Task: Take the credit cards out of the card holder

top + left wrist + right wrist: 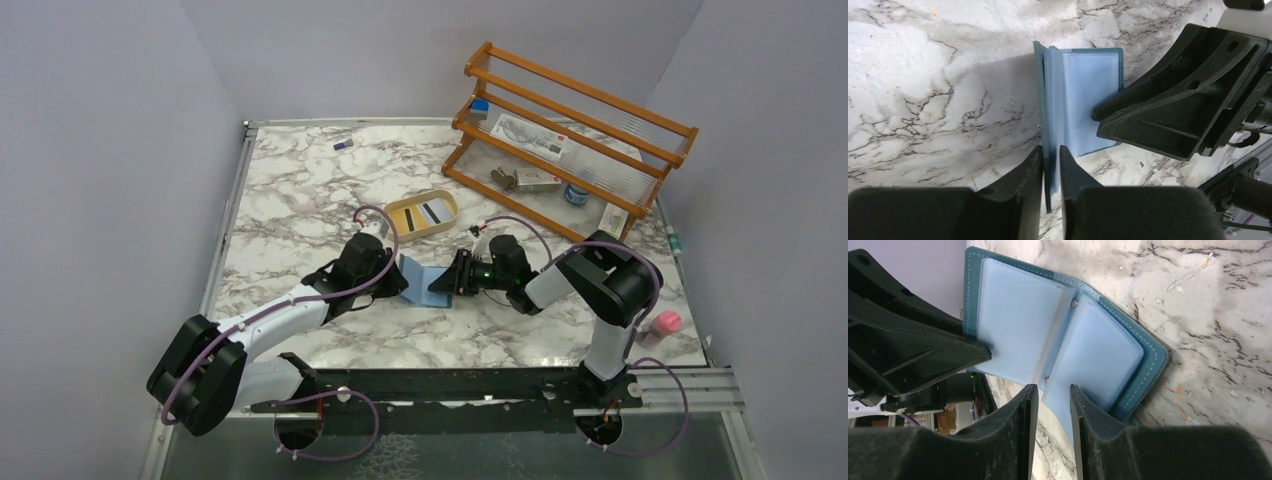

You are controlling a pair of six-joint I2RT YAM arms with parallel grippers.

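Observation:
The light blue sleeves are pinched with the upright cover in my left gripper, so it should open and grip the cover's edge alone (1042, 115), leaving the sleeves free.
The teal-blue card holder (425, 281) stands open in a V on the marble table between my two grippers. My left gripper (1051, 159) is shut on its upright left cover and sleeves (1048, 100). My right gripper (1050, 392) is narrowly open, and one light blue sleeve (1098, 355) of the card holder (1153, 362) runs between the fingers against the right one. No card shows in the sleeves. Credit cards (424, 212), yellow, white and grey with dark stripes, lie in the tan oval tray (447, 222) just behind the holder.
A wooden rack (570, 130) with small items stands at the back right. A pink object (665, 322) sits at the table's right edge, and a small purple item (342, 146) lies at the back left. The right gripper's fingers (1158, 105) fill the left wrist view's right side.

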